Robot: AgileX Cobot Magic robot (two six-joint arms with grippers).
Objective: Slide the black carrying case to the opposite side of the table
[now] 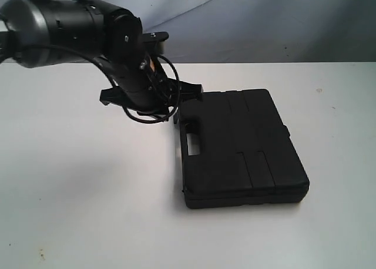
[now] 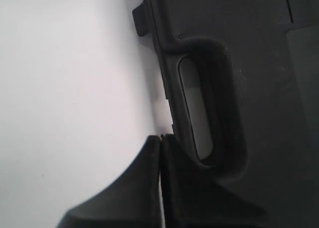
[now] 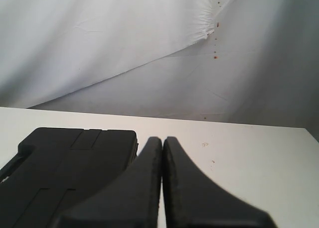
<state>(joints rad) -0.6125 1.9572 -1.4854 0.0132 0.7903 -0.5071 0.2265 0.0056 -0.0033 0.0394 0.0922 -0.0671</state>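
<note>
I need to next close my left gripper on the middle of the handle [image 1: 184, 141] [image 2: 180, 112] of the black carrying case, with a finger inside the handle's opening.
The black carrying case [image 1: 244, 148] lies flat on the white table [image 1: 70, 192], right of centre, with its handle slot [image 1: 192, 141] on the left edge. My left gripper [image 1: 177, 115] is shut with nothing in it, its tips above the case's left edge near the far corner. In the left wrist view the shut gripper [image 2: 160, 137] hovers over the case [image 2: 259, 88] beside the handle opening [image 2: 197, 108]. My right gripper [image 3: 162, 139] is also shut and empty, hovering above the table [image 3: 249, 153] to one side of the case [image 3: 65, 168]. It is out of the exterior view.
A grey-white cloth backdrop [image 1: 264, 22] hangs behind the table's far edge, and its folds [image 3: 124, 49] fill the upper half of the right wrist view. A loop of cable [image 1: 155, 107] hangs under the left arm. Bare tabletop [image 2: 75, 88] spreads left of the case.
</note>
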